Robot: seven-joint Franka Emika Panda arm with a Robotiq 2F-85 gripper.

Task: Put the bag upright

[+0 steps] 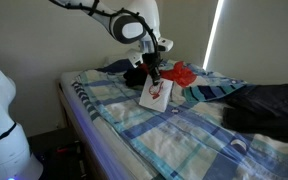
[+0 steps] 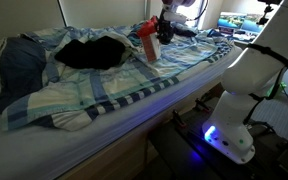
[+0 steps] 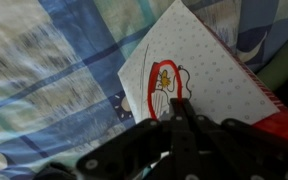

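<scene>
My gripper will let go of the white bag so that it stands on the plaid blue bedcover (image 1: 153, 111), in front of the red material.
The bag (image 1: 155, 96) is small and white with a red printed mark. It is lifted at its top and tilts over the plaid blue bedcover (image 1: 174, 135). It also shows in an exterior view (image 2: 147, 44) and takes up the centre-right part of the wrist view (image 3: 209, 65). Red material (image 1: 185, 73) lies at its top end. My gripper (image 1: 154, 72) is above the bag, fingers pressed together on its red handle (image 3: 184, 108). It also shows in an exterior view (image 2: 162, 28).
A large dark navy cloth (image 2: 19, 60) and a black bundle (image 2: 94, 50) lie on the bed away from the bag. Both show at the far side in an exterior view (image 1: 269, 100). The white robot base (image 2: 235, 141) stands beside the bed edge.
</scene>
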